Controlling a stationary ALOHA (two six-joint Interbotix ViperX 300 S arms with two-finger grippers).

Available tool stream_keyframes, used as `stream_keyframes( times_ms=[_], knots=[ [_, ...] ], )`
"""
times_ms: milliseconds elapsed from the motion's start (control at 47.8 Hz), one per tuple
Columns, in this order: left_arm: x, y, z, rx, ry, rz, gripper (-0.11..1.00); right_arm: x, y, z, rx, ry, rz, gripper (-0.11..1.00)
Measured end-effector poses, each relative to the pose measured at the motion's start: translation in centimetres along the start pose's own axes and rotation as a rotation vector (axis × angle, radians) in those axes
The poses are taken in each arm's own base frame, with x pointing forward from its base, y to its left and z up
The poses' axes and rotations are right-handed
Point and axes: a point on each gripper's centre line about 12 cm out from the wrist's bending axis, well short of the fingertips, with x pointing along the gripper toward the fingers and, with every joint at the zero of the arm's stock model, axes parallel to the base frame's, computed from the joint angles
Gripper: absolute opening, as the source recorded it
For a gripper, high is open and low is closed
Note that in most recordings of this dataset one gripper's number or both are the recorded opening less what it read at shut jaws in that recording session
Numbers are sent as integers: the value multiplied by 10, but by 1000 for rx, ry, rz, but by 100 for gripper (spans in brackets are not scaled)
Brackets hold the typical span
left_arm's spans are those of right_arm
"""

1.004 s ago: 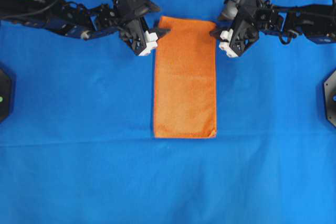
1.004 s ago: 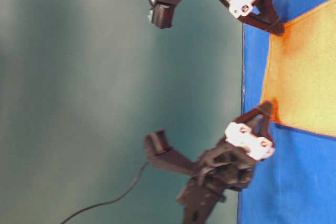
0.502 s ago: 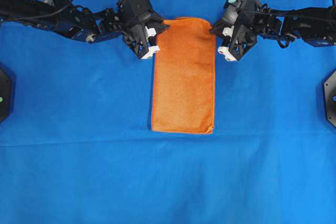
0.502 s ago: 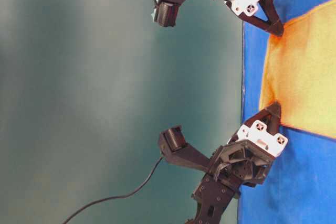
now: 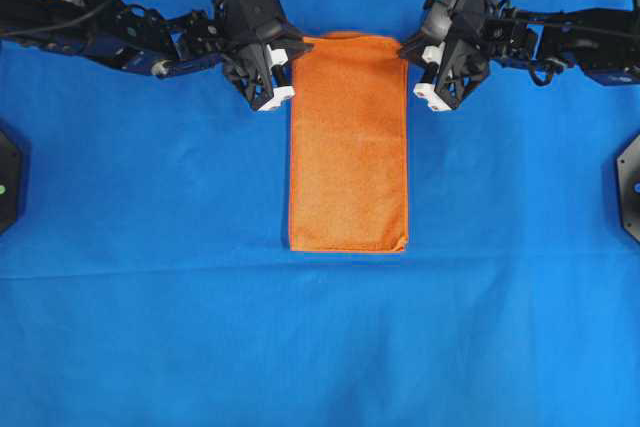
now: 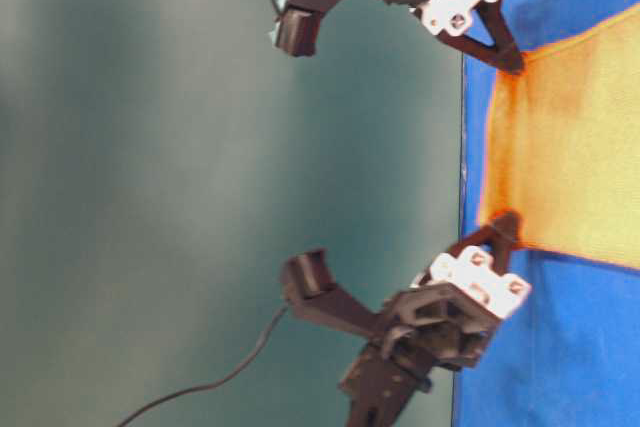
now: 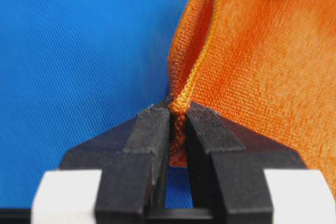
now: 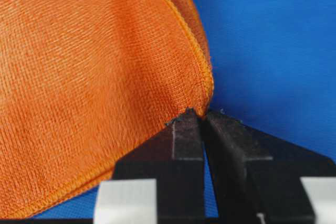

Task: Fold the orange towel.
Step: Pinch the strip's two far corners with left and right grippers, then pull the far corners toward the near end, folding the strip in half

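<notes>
My left gripper is to let go of the orange towel's far corner at its long edge (image 5: 285, 210), just short of the towel's near end.
The orange towel (image 5: 348, 147) lies as a long rectangle on the blue cloth (image 5: 320, 347), its short ends far and near. My left gripper (image 5: 293, 50) is shut on the far left corner, whose hem is pinched between the black fingertips (image 7: 178, 109). My right gripper (image 5: 404, 50) is shut on the far right corner, and the towel's (image 8: 94, 77) hem ends at its fingertips (image 8: 203, 115). In the table-level view the towel's (image 6: 570, 177) far edge is raised off the cloth between both grippers. The near end stays flat.
The blue cloth covers the whole table. Black mounts sit at the left edge (image 5: 8, 177) and right edge (image 5: 630, 182). Both arms stretch in from the far corners. The table's far edge (image 6: 462, 177) meets a dark green backdrop.
Both grippers went from open beside the far corners to shut on them. The far edge has lifted and the towel's near edge has slid slightly away.
</notes>
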Motion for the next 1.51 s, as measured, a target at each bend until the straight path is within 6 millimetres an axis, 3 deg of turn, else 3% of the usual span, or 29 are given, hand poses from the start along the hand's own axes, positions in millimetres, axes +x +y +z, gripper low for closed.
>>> stream_keyframes(
  times_ms=[146,502,649,774,983,1276,1507],
  knots=[
    [-6,3,11,26,-27,7,5,-9,-1,10,-7,-23,-6,5],
    [-7,3,13,33,-32,7,5,-15,-1,13,-8,-23,-13,5],
    [-19,-6,28,50,-72,-10,5,-27,4,22,-15,-27,-13,5],
    [-35,-25,40,79,-106,-49,5,-45,23,26,-48,-21,17,5],
    [-56,-54,31,94,-91,-117,5,-65,60,23,-100,-9,92,5],
    [-75,-111,7,169,-32,-254,5,-73,118,4,-153,49,229,5],
    [-81,-150,-9,202,8,-342,5,-62,149,-23,-131,130,290,5]
  ],
)
